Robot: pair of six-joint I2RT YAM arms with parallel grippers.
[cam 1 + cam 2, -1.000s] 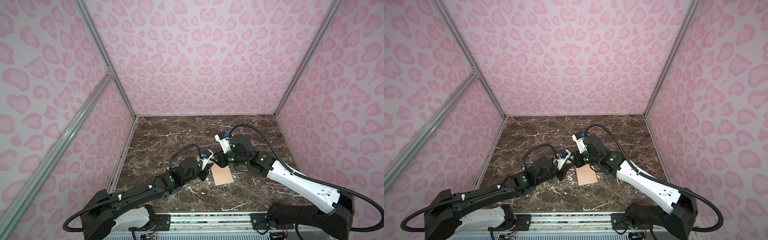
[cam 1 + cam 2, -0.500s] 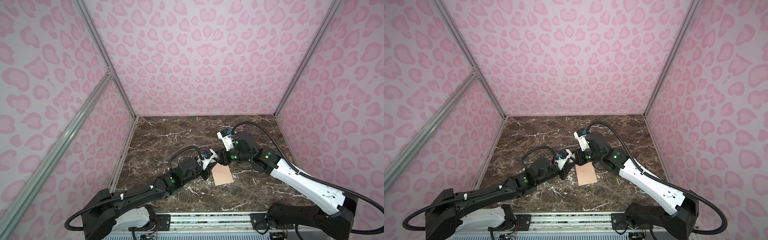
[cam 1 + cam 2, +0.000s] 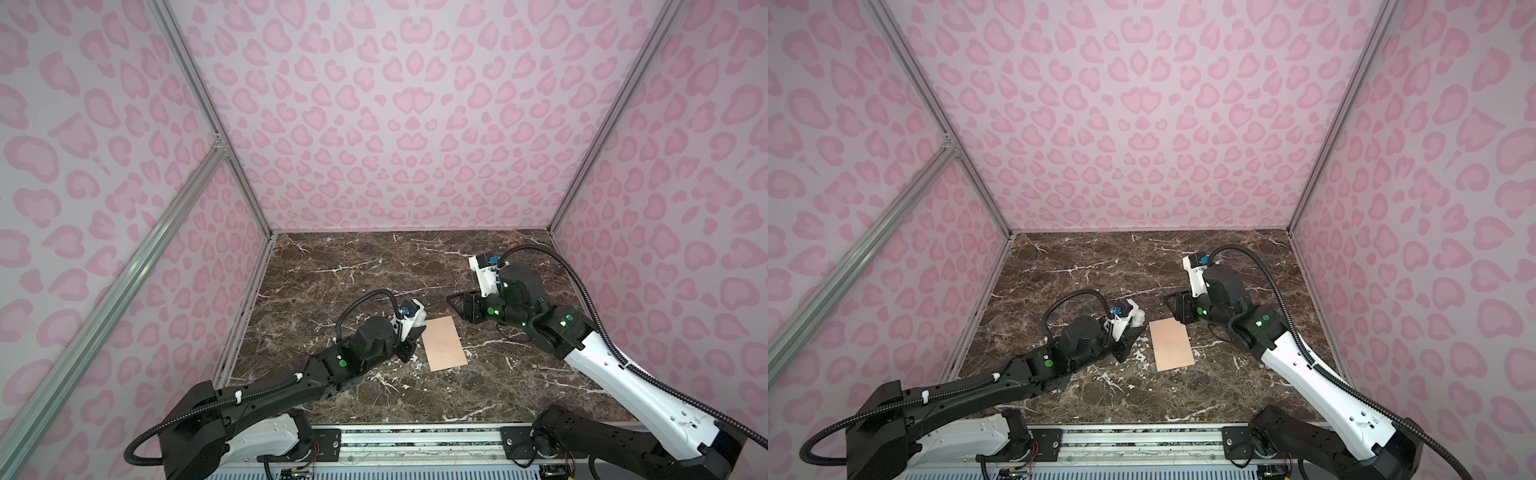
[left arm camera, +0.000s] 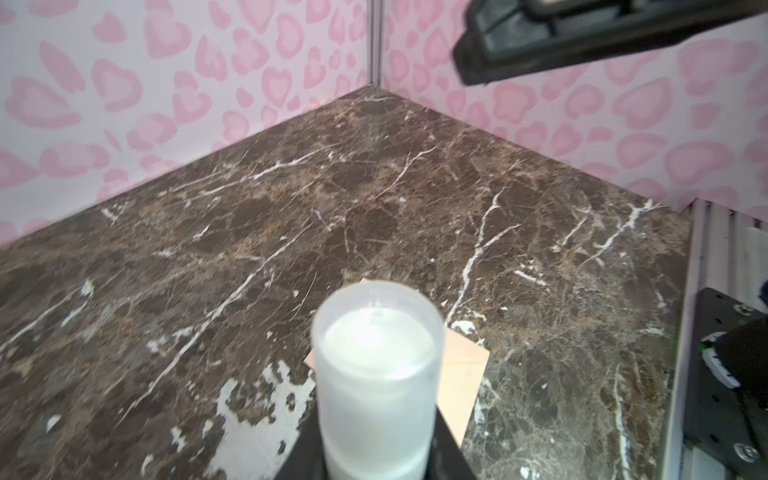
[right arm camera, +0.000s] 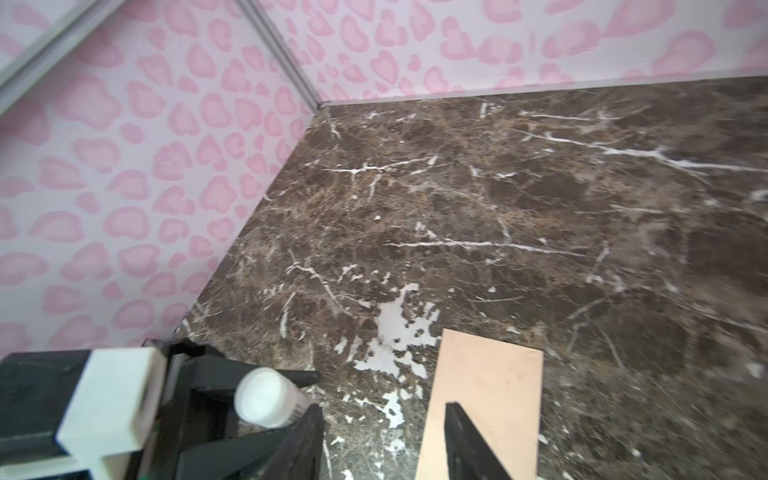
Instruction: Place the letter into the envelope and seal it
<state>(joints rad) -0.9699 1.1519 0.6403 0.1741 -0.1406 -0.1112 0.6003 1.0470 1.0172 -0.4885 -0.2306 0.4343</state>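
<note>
I will release the left gripper's white glue stick tube on the marble floor, across the white patch from the envelope [image 3: 381, 359].
The peach envelope [image 3: 444, 343] [image 3: 1172, 344] lies flat on the marble floor with its flap down. The letter is out of view. My left gripper [image 3: 409, 343] [image 4: 376, 451] sits just left of the envelope's far edge and is shut on a white glue stick tube [image 4: 376, 374] [image 3: 1139, 318], whose end points up and toward the envelope. My right gripper [image 3: 461, 308] [image 5: 382, 409] hangs open above the floor beyond the envelope's far right corner, with nothing between its fingers. In the right wrist view one finger lies over the envelope [image 5: 486, 395] and the other is beside the tube [image 5: 266, 401].
Pink patterned walls close in the brown marble floor [image 3: 374, 270] at the left, back and right. A metal rail [image 3: 415, 440] with both arm bases runs along the front edge. A dark finger of the right gripper [image 4: 582, 37] crosses the left wrist view.
My right gripper has opened and drawn back to the right, away from the tube in the left gripper. The left arm and the envelope have stayed in place.
</note>
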